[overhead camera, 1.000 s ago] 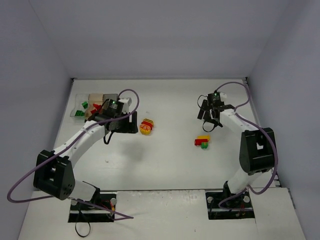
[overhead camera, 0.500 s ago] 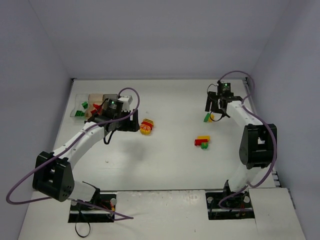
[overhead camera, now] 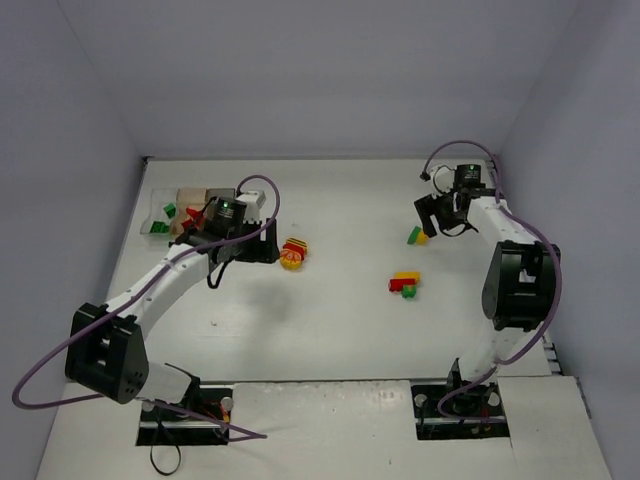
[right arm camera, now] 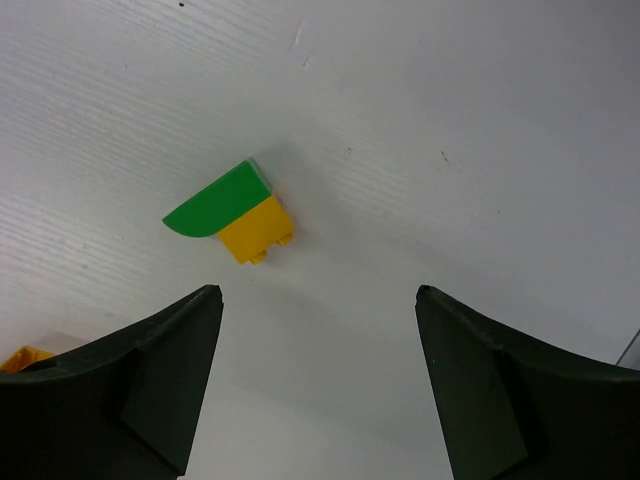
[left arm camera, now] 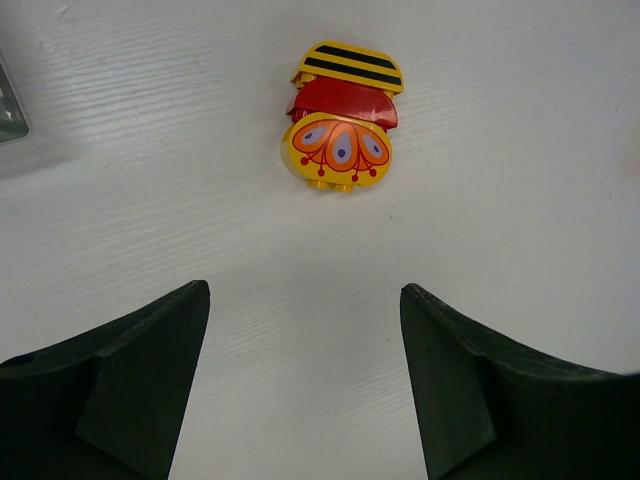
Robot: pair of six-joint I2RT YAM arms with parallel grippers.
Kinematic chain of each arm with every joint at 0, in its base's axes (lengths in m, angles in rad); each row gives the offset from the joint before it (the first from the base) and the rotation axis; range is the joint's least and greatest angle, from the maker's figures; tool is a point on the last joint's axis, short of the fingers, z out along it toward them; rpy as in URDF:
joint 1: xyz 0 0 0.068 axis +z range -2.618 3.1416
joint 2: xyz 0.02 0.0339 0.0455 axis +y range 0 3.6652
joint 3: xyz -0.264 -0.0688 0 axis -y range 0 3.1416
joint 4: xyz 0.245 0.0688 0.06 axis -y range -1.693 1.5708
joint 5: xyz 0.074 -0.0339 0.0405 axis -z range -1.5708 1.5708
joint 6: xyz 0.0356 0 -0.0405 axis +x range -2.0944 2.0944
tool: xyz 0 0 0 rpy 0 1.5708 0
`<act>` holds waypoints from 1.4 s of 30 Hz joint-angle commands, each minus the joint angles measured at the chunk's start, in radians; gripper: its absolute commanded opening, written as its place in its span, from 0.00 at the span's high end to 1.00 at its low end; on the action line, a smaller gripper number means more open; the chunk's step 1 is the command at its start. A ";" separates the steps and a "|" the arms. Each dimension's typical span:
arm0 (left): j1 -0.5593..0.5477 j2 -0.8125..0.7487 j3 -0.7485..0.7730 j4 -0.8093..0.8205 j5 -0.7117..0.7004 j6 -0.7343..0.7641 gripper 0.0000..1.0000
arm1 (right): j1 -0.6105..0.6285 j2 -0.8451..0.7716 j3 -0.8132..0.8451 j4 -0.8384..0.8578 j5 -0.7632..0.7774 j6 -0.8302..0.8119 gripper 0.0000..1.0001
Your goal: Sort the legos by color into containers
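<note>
Next, my right gripper closes on the yellow lego [overhead camera: 422,238] [right arm camera: 257,229] of the green-and-yellow clump, so that the green lego sticks out beyond its fingers.
A yellow-and-red lego clump [left arm camera: 342,120] with striped and flower prints lies on the table, ahead of my open, empty left gripper [left arm camera: 305,300]. In the top view this clump [overhead camera: 293,252] is just right of the left gripper [overhead camera: 255,248]. A green-and-yellow clump [right arm camera: 232,210] lies ahead and left of my open, empty right gripper [right arm camera: 318,300]; in the top view it [overhead camera: 416,236] sits by the right gripper [overhead camera: 432,220]. A red, yellow and green clump [overhead camera: 404,284] lies nearer. The containers [overhead camera: 160,197] stand at the far left, holding green [overhead camera: 166,213] and red legos [overhead camera: 195,214].
The side walls close in the table on the left, right and back. A corner of a see-through box [left arm camera: 10,110] shows at the left edge of the left wrist view. A bit of yellow-orange [right arm camera: 25,357] shows by the right gripper's left finger.
My right gripper has drawn back and to the right, away from the table's middle, and the green-and-yellow clump now shows on the table. The left arm has barely moved.
</note>
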 commanded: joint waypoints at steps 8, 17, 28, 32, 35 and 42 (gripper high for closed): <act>0.002 -0.025 0.032 0.039 0.005 0.012 0.29 | 0.026 0.103 -0.002 -0.031 -0.070 -0.224 0.24; 0.001 -0.019 0.041 0.030 -0.009 0.015 0.29 | 0.032 0.183 0.017 -0.010 -0.056 -0.256 0.23; 0.002 -0.014 0.044 0.024 -0.018 0.018 0.29 | 0.060 0.212 0.012 0.030 -0.067 -0.265 0.27; 0.001 -0.012 0.047 0.019 -0.018 0.017 0.29 | 0.074 0.223 0.014 0.030 -0.089 -0.273 0.35; 0.001 -0.014 0.046 0.019 -0.021 0.017 0.29 | 0.084 0.227 0.006 0.030 -0.110 -0.275 0.43; 0.002 -0.008 0.051 0.016 -0.022 0.018 0.29 | 0.104 0.214 -0.037 0.030 -0.118 -0.239 0.54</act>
